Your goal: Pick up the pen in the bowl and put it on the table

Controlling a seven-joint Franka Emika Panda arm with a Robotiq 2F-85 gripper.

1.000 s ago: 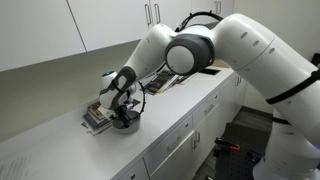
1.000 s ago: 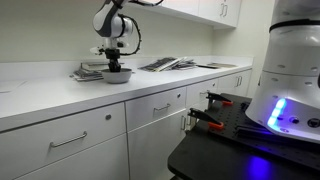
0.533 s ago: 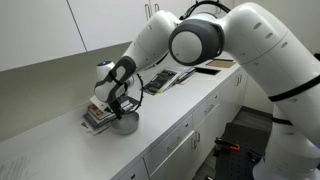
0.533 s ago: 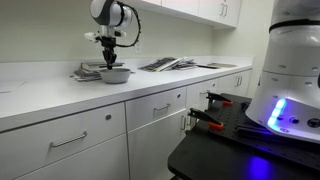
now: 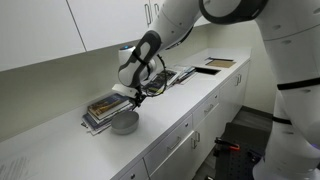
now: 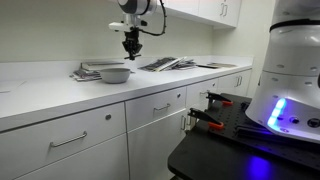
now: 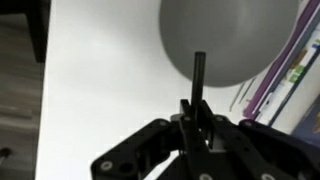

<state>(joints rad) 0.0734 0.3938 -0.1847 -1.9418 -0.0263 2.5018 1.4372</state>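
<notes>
My gripper is going to let go of the thin dark pen on the white table (image 5: 157, 117) (image 7: 110, 92) between the grey bowl and the drawers. The pen is now held beside the bowl.
My gripper (image 5: 137, 92) is shut on the thin dark pen (image 7: 198, 75) and holds it in the air above the white table (image 5: 185, 105). In the wrist view the pen sticks out from between the closed fingers (image 7: 195, 108), its tip over the rim of the grey bowl (image 7: 228, 38). The bowl (image 5: 124, 122) stands on the table next to a stack of books, and my gripper is above it and to one side. In one exterior view the gripper (image 6: 132, 50) hangs above the right-hand rim of the bowl (image 6: 115, 74). The bowl looks empty.
A stack of books (image 5: 100, 108) lies beside the bowl. Magazines and papers (image 5: 170, 77) lie further along the counter, with a flat book (image 5: 218, 63) at the far end. Upper cabinets (image 5: 100, 25) hang over the counter. Drawers with silver handles (image 6: 70, 142) are below.
My gripper has risen out of the bowl with the pen in it and moved sideways along the counter, away from the books.
</notes>
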